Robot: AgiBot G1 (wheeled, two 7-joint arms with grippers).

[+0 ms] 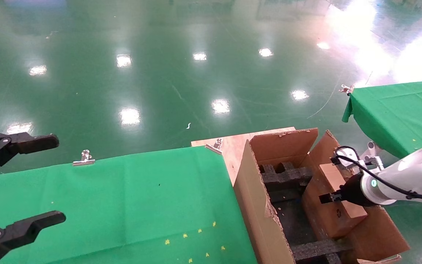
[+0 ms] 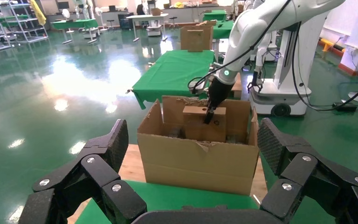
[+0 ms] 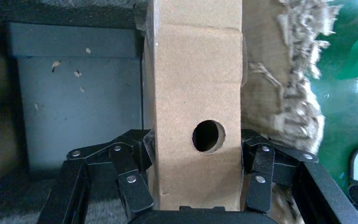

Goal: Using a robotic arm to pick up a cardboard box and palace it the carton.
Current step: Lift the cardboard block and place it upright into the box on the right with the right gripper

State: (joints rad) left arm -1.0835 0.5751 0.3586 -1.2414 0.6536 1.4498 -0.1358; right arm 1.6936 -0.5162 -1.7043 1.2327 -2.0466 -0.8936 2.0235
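Note:
The small cardboard box will go down between the black foam inserts, along the carton's side [image 1: 318, 213] [image 3: 166, 112], set there by my right gripper.
The carton [image 1: 258, 205], large with ragged flaps and black foam inserts [image 1: 288, 176] inside, stands on a wooden board right of the green table. The white robotic arm [image 1: 412, 179] reaches in from the right. My right gripper [image 1: 330, 198] is shut on the small cardboard box [image 1: 337, 205], which is being lowered into the carton by its right wall. In the right wrist view the fingers [image 3: 135, 154] press both sides of the box [image 3: 193, 93], round hole facing the camera. My left gripper [image 1: 59, 179] hangs open and empty over the table's left end, facing the carton [image 2: 196, 161].
A green-clothed table [image 1: 123, 205] with metal clips [image 1: 84, 157] fills the lower left. A wooden board [image 1: 233, 145] lies under the carton. A second green table [image 1: 401, 113] stands at the right. Glossy green floor lies beyond. Another robot base [image 2: 279, 93] stands behind the carton.

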